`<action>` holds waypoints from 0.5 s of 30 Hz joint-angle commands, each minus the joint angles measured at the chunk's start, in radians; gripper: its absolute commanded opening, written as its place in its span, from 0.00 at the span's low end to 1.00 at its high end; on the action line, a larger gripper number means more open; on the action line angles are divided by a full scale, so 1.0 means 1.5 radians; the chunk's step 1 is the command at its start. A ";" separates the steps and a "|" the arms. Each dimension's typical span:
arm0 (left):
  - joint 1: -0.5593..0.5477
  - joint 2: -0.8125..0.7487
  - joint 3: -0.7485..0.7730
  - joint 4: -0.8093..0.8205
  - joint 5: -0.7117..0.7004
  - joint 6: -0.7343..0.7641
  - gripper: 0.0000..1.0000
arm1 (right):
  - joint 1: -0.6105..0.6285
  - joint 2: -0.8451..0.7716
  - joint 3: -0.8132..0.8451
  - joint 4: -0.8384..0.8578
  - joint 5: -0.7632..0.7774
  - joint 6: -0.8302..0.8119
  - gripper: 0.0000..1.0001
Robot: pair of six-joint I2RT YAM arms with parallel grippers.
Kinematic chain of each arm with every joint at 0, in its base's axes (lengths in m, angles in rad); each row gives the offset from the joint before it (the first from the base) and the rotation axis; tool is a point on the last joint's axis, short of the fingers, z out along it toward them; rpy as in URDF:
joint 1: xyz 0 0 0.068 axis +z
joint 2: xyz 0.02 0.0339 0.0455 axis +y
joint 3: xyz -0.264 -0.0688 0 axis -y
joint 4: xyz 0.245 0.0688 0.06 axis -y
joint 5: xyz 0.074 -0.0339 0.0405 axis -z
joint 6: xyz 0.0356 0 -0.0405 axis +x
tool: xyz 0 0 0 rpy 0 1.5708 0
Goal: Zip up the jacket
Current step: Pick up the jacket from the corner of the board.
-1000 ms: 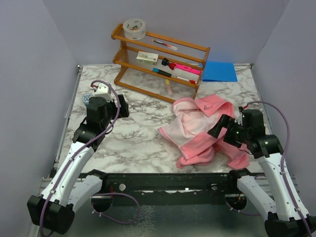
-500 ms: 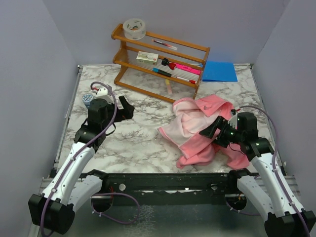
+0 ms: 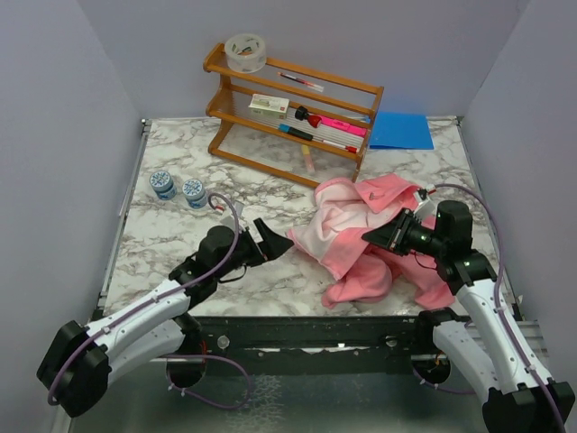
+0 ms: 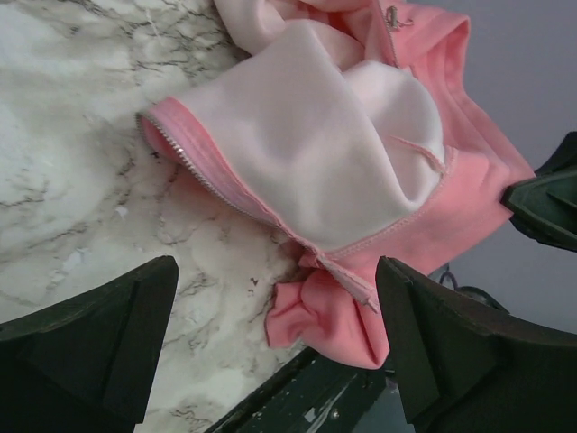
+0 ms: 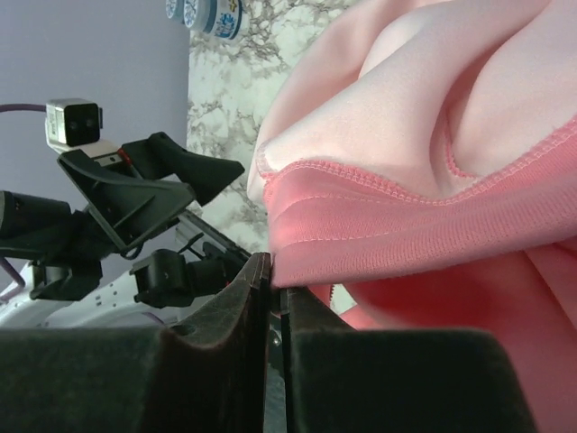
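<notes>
My left gripper is going to close on the pink jacket's open zipper edge (image 3: 300,243) (image 4: 198,167), near the pointed corner of the pale lining.
The pink fleece jacket (image 3: 361,225) lies crumpled on the right side of the marble table, its paler lining turned up. In the left wrist view the jacket (image 4: 315,135) shows an open zipper edge (image 4: 194,162) running along the lining. My left gripper (image 3: 270,242) is open just left of the jacket, low over the table; its dark fingers (image 4: 90,352) frame a folded pink corner. My right gripper (image 3: 383,236) is shut on the jacket's ribbed hem (image 5: 406,234), pinched at the jaw tips (image 5: 275,280).
A wooden rack (image 3: 288,108) with pens and a tape roll (image 3: 245,52) stands at the back. A blue sheet (image 3: 401,129) lies at the back right. Two small jars (image 3: 164,184) stand at the left. The black front rail (image 3: 306,329) runs just below the jacket.
My left arm swung from the back left down to the jacket's left edge, still open. My right gripper moved in and shut on the hem; the fabric shifted slightly.
</notes>
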 commanded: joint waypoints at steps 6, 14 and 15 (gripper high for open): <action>-0.125 0.098 -0.043 0.245 -0.121 -0.132 0.99 | 0.002 -0.016 -0.011 -0.008 -0.028 -0.007 0.07; -0.153 0.230 -0.033 0.350 -0.134 -0.170 0.99 | 0.003 -0.025 -0.012 -0.028 -0.019 -0.014 0.01; -0.154 0.243 -0.033 0.357 -0.138 -0.176 0.99 | 0.003 -0.023 -0.013 -0.027 -0.020 -0.014 0.01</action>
